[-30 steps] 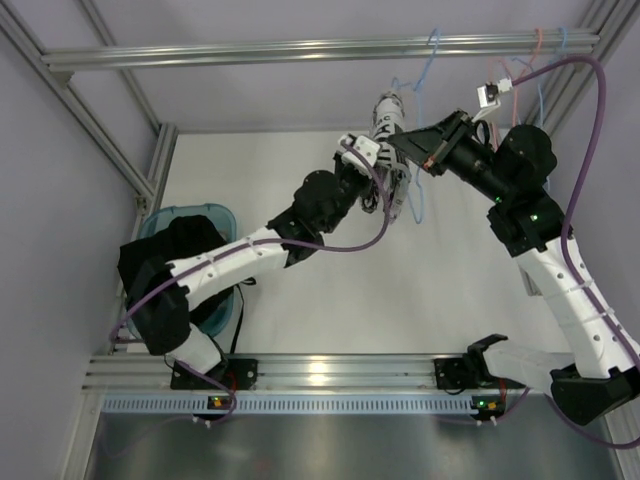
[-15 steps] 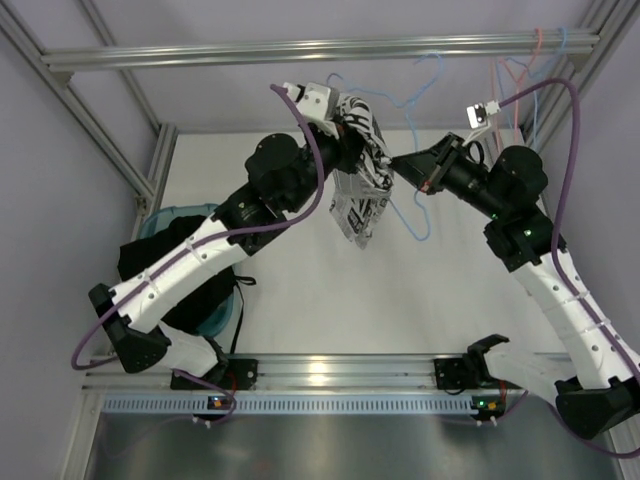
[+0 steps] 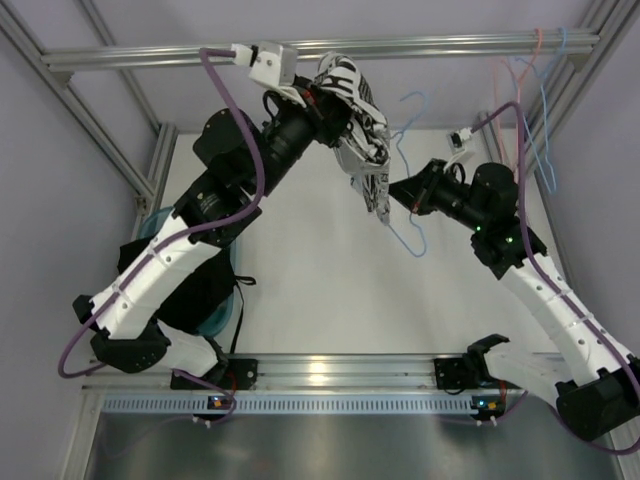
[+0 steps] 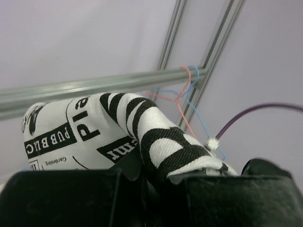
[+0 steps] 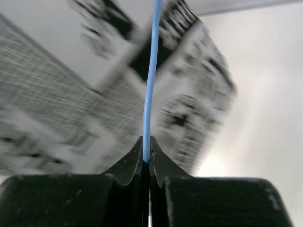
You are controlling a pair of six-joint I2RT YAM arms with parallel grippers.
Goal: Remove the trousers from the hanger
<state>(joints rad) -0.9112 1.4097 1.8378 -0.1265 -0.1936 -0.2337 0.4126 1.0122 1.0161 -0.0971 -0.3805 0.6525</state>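
Next, I let go of the trousers, now hanging raised near the back rail, with my left gripper on top of the black cloth bundle in the teal bin (image 3: 188, 262).
The trousers (image 3: 362, 130) are white-grey cloth with black lettering and stripes. They hang from my left gripper (image 3: 330, 100), which is raised high near the back rail and shut on them; they cover only the lower middle of the left wrist view (image 4: 123, 137). The light blue wire hanger (image 3: 405, 170) hangs to their right, its lower loop below the cloth. My right gripper (image 3: 400, 190) is shut on the hanger wire (image 5: 150, 85), with the blurred trousers (image 5: 71, 94) behind it. Whether cloth still hangs on the wire I cannot tell.
A teal bin (image 3: 205, 225) with a black cloth bundle (image 3: 165, 275) stands at the left. Pink and blue spare hangers (image 3: 530, 70) hang on the back rail (image 3: 300, 50) at the right. Frame posts stand at both sides.
My left gripper has risen up and back with the trousers, drawing them away from the hanger. My right gripper has moved down with the hanger.
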